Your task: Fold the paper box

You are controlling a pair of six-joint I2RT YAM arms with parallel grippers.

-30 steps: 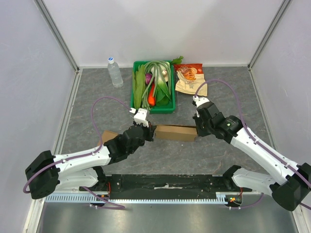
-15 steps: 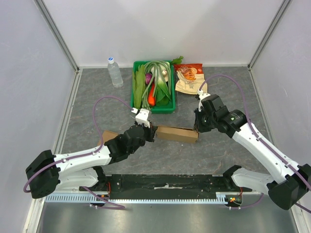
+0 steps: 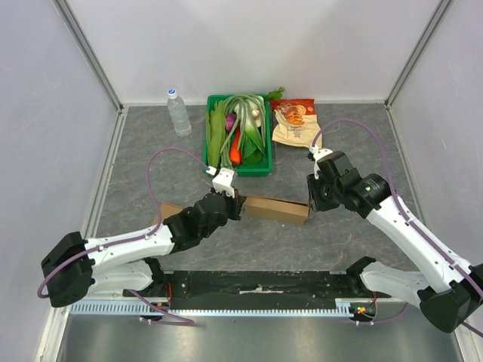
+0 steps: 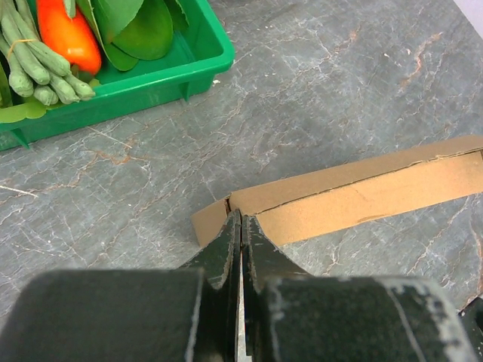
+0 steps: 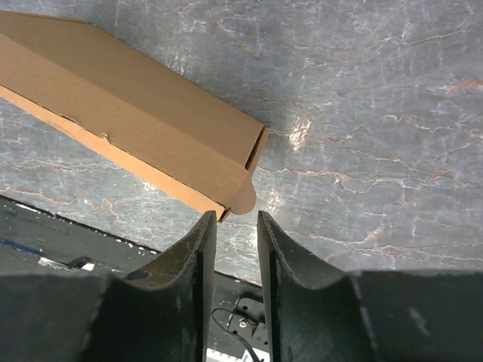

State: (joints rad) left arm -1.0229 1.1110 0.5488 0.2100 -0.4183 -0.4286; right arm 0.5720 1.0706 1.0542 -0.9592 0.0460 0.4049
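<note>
I can see the rounded end tab sticking out ahead of my right gripper's open fingers, so next I move that gripper in and pinch the paper box's near corner (image 5: 224,212).
The paper box (image 3: 275,208) is a long brown cardboard carton lying flat in the middle of the table, seen also in the left wrist view (image 4: 362,196) and the right wrist view (image 5: 136,121). My left gripper (image 3: 238,202) is shut, its tips (image 4: 241,219) against the box's left end beside a small flap (image 4: 207,226). My right gripper (image 3: 311,204) is slightly open at the box's right end. The rounded end tab (image 5: 245,197) lies just past its tips (image 5: 234,215), with nothing between the fingers. A brown cardboard piece (image 3: 169,210) shows under the left arm.
A green crate (image 3: 264,167) of vegetables stands behind the box, its corner close in the left wrist view (image 4: 196,64). A water bottle (image 3: 179,113) stands at the back left and snack bags (image 3: 296,123) at the back right. The black base rail (image 3: 256,283) runs along the near edge.
The right gripper was shut at the box's right end and has now opened and drawn back to the right. The left gripper stays shut at the left end.
</note>
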